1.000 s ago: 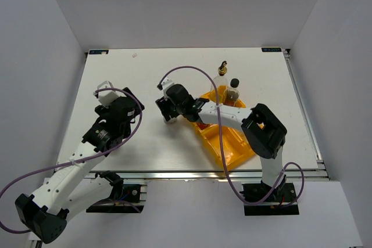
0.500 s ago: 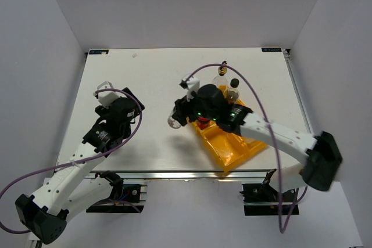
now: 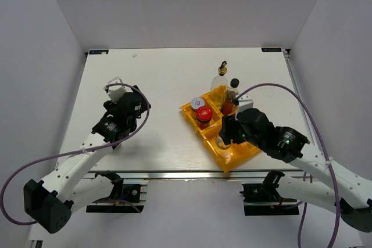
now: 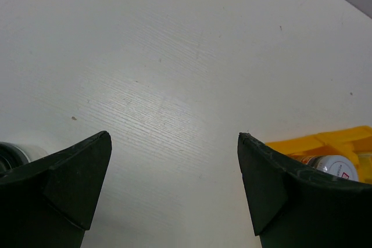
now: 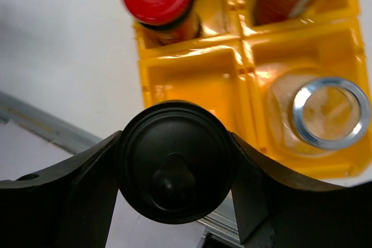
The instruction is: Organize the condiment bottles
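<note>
My right gripper needs to let go of the black-lidded shaker in the empty tray compartment point(image 3: 219, 140) point(image 5: 199, 93) nearest the red-lidded dark jar.
My right gripper point(image 5: 174, 143) is shut on a black-lidded shaker point(image 5: 174, 169) and holds it above the near left compartment of the yellow tray point(image 5: 192, 79); it also shows in the top view point(image 3: 225, 135). A silver-lidded shaker point(image 5: 330, 111) stands in the near right compartment. A red-lidded dark jar point(image 3: 203, 113), a white-lidded jar point(image 3: 197, 103) and a brown black-capped bottle point(image 3: 232, 94) stand in the far compartments. The clear gold-spouted bottle point(image 3: 221, 76) stands in a far compartment too. My left gripper point(image 4: 174, 137) is open and empty over bare table.
The yellow tray point(image 3: 192, 114) lies skewed at the table's near right, one corner close to the front edge. The metal front rail point(image 5: 52, 135) runs below my right gripper. A sliver of a round dark-topped object point(image 4: 10, 154) shows by my left finger.
My right arm has swung from the table left of the tray to above the tray's near end, carrying the black-lidded shaker. My left gripper has shifted slightly farther and right.
</note>
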Motion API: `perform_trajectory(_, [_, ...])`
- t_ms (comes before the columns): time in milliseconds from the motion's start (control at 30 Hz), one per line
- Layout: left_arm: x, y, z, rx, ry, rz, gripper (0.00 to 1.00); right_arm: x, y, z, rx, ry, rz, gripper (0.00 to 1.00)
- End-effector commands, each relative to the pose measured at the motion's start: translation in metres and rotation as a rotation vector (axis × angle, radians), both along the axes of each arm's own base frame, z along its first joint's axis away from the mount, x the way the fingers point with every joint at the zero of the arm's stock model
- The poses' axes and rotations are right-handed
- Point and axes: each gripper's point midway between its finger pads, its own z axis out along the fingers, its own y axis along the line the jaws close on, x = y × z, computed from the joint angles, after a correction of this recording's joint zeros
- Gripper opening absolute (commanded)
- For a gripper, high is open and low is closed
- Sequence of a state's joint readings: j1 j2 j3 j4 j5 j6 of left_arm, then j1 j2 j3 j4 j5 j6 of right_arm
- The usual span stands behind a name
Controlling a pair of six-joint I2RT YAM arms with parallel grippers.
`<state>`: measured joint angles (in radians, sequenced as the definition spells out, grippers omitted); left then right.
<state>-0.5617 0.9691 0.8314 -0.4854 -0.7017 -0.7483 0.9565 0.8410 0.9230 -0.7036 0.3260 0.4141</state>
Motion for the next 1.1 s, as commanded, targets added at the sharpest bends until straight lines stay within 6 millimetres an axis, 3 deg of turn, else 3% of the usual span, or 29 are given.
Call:
perform_trajectory(0, [0.009,-0.008,0.014,-0.023,-0.02,-0.029,0.98,0.011,-0.03,-0.015,-0.062,-0.008,-0.191,0.1])
perform_trajectory(133, [0.012,-0.01,0.009,-0.026,-0.002,-0.043,0.98,0.024,-0.027,-0.025,-0.084,-0.038,-0.229,0.1])
perform_trajectory(400, [0.01,-0.008,0.006,-0.042,0.015,-0.028,0.98,0.053,0.01,-0.034,-0.051,-0.108,-0.189,0.1])
perform_trajectory(667, [0.005,-0.004,0.006,-0.066,0.049,0.015,0.98,0.062,0.022,-0.063,-0.036,-0.133,-0.175,0.19])
perform_trajectory(933, [0.0,-0.005,0.005,-0.122,0.06,0.043,0.98,0.066,0.032,-0.074,0.04,-0.185,-0.145,0.26])
perform_trajectory(1067, [-0.006,-0.004,0.003,-0.116,0.096,0.044,0.98,0.066,0.033,-0.084,0.006,-0.171,-0.135,0.54])
